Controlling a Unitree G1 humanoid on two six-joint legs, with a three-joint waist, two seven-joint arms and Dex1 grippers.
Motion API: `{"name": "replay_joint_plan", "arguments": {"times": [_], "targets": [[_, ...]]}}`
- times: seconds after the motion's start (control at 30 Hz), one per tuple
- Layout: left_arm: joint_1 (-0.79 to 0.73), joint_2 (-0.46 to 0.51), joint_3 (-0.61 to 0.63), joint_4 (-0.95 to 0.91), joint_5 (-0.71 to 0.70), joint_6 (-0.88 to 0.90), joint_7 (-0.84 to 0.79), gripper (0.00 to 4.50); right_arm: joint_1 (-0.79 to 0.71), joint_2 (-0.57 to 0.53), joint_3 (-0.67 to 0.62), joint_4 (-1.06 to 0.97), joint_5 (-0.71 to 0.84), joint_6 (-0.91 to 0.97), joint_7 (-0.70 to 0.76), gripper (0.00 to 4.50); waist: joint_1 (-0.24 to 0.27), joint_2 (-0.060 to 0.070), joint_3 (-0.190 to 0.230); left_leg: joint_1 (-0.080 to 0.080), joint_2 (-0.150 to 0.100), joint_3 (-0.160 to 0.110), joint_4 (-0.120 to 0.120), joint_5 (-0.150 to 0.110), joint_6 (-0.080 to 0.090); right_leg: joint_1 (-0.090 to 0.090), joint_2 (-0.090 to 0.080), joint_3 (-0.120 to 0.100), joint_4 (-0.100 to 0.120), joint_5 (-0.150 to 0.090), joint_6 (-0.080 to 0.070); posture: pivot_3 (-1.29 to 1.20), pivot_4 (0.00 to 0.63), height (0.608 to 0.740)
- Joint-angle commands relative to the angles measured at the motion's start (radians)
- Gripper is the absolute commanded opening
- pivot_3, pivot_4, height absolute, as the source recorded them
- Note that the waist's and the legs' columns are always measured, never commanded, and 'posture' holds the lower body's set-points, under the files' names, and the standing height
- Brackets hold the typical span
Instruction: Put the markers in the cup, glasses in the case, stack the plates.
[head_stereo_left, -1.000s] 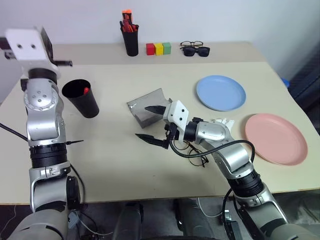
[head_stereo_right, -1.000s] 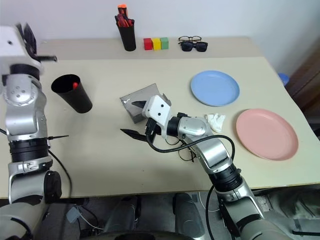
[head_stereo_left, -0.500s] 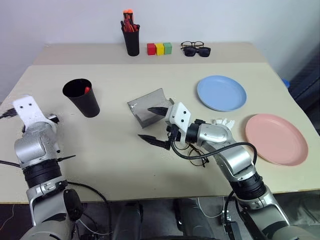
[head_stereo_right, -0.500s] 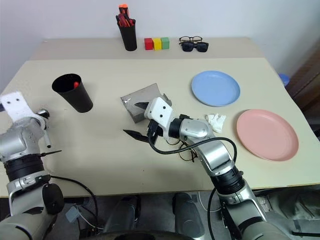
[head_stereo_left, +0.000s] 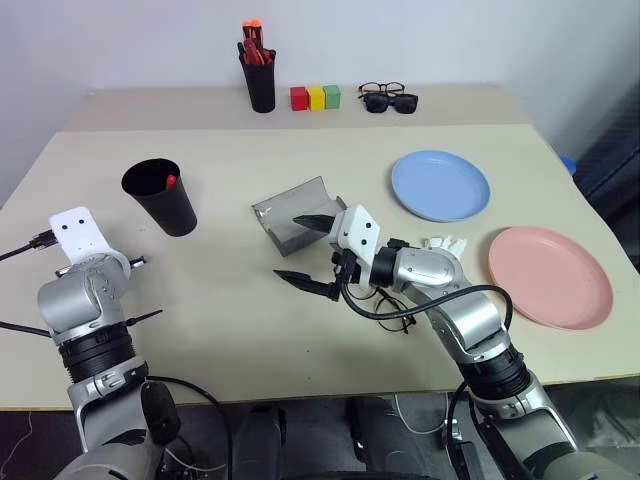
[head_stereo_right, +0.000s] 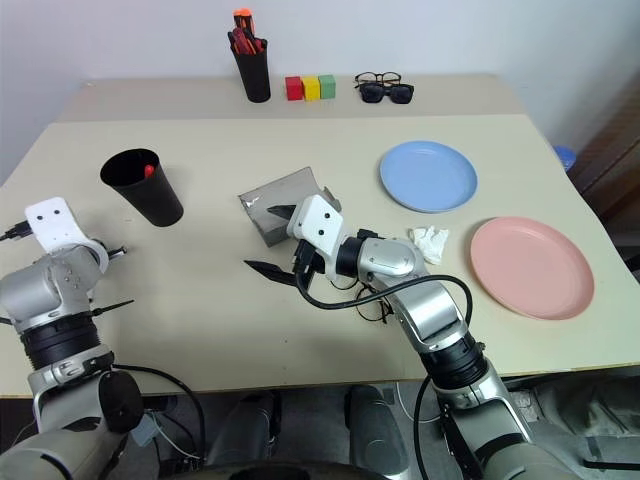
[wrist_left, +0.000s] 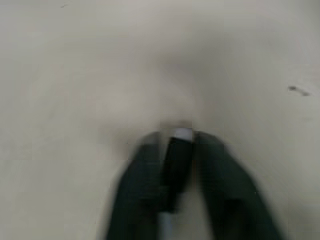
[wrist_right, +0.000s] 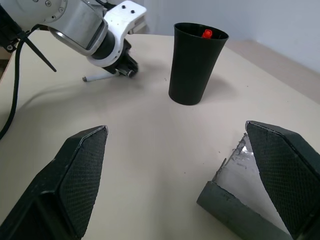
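Note:
Next, I open my left gripper to let go of the black marker inside the black cup (head_stereo_left: 146, 178), beside the red-capped marker.
At the table's left edge my left gripper (wrist_right: 122, 70) points down at the tabletop. Its fingers are shut on one end of a slim white marker (wrist_left: 177, 150) that lies flat on the table. The black cup (head_stereo_left: 165, 200) stands behind it with a red-capped marker (head_stereo_left: 171, 181) inside. My right gripper (head_stereo_left: 308, 250) hangs open at mid-table, just in front of the open grey case (head_stereo_left: 295, 215). The wire-framed glasses (head_stereo_left: 385, 305) lie partly under my right forearm. The blue plate (head_stereo_left: 440, 185) and the pink plate (head_stereo_left: 550, 275) lie apart on the right.
At the back stand a black pen holder (head_stereo_left: 262, 85) with red-orange pens, three coloured blocks (head_stereo_left: 317, 97), and sunglasses with another pair of spectacles (head_stereo_left: 390, 98). A small white crumpled thing (head_stereo_left: 445, 243) lies beside my right wrist.
My left arm has dropped from high beside the cup to the tabletop at the left edge, tipping its gripper downward. The right arm has not moved.

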Motion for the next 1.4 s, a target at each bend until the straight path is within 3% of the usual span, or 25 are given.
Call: {"name": "replay_joint_plan", "arguments": {"times": [0.03,0.23,0.33,0.47,0.57,0.87,1.23,1.4], "targets": [[-0.013,-0.006,-0.002,-0.030,0.011,-0.057,0.011,0.08,-0.009,0.007,-0.007,-0.035,0.012,-0.012,-0.002,4.50,0.002,0.000,0.000,0.000,0.000,0.000,0.000,0.000,0.000,0.000,0.000,0.000,0.000,0.000,0.000,0.00,0.150,0.740],[-0.016,0.003,-0.004,-0.055,0.036,-0.168,0.030,0.08,-0.010,0.011,-0.004,-0.031,0.011,-0.014,0.000,4.50,-0.001,0.000,0.000,0.000,0.000,0.000,0.000,0.000,0.000,0.000,0.000,0.000,0.000,0.000,0.000,0.00,0.150,0.740],[-0.054,0.049,-0.027,-0.095,0.069,-0.457,0.027,0.08,-0.011,0.012,-0.003,-0.030,0.011,-0.015,0.001,4.50,0.000,-0.001,0.000,0.000,0.000,0.000,0.000,0.000,0.000,-0.001,0.000,0.000,0.000,0.000,0.000,0.00,0.150,0.740],[-0.174,0.064,-0.194,-0.133,0.038,-0.866,-0.194,0.08,-0.017,0.018,-0.002,-0.017,0.010,-0.024,0.006,4.50,0.018,-0.002,0.000,-0.002,0.000,0.000,0.000,0.001,-0.001,0.000,0.000,0.000,-0.002,0.000,0.000,0.00,0.150,0.740],[-0.203,0.053,-0.241,-0.066,0.054,-1.003,-0.233,0.08,-0.020,0.023,-0.003,-0.013,0.007,-0.026,0.006,4.50,0.027,0.001,-0.001,-0.001,-0.002,0.002,0.000,0.000,-0.001,0.002,-0.003,0.000,-0.005,0.000,0.000,0.00,0.150,0.740],[-0.218,0.051,-0.308,0.179,0.096,-1.204,-0.256,0.08,-0.004,0.015,-0.014,-0.033,-0.001,-0.017,-0.017,4.50,0.000,0.001,-0.001,-0.001,0.000,0.001,0.000,0.000,-0.001,0.001,0.000,0.001,-0.003,0.000,0.000,0.00,0.150,0.740],[-0.141,0.056,-0.285,0.246,0.106,-1.244,-0.211,0.08,-0.005,0.028,-0.030,-0.024,0.005,-0.026,-0.044,4.50,0.000,0.001,-0.001,0.000,0.000,0.001,0.000,0.000,0.000,0.001,0.000,0.000,-0.003,0.000,0.000,0.00,0.150,0.740],[-0.100,0.057,-0.293,0.257,0.119,-1.268,-0.197,0.08,-0.044,0.116,-0.144,-0.024,0.152,0.073,-0.097,4.50,0.000,0.001,-0.001,0.000,0.000,0.001,0.000,0.000,0.000,0.001,0.000,0.000,-0.002,0.000,0.000,0.00,0.150,0.740]]}}
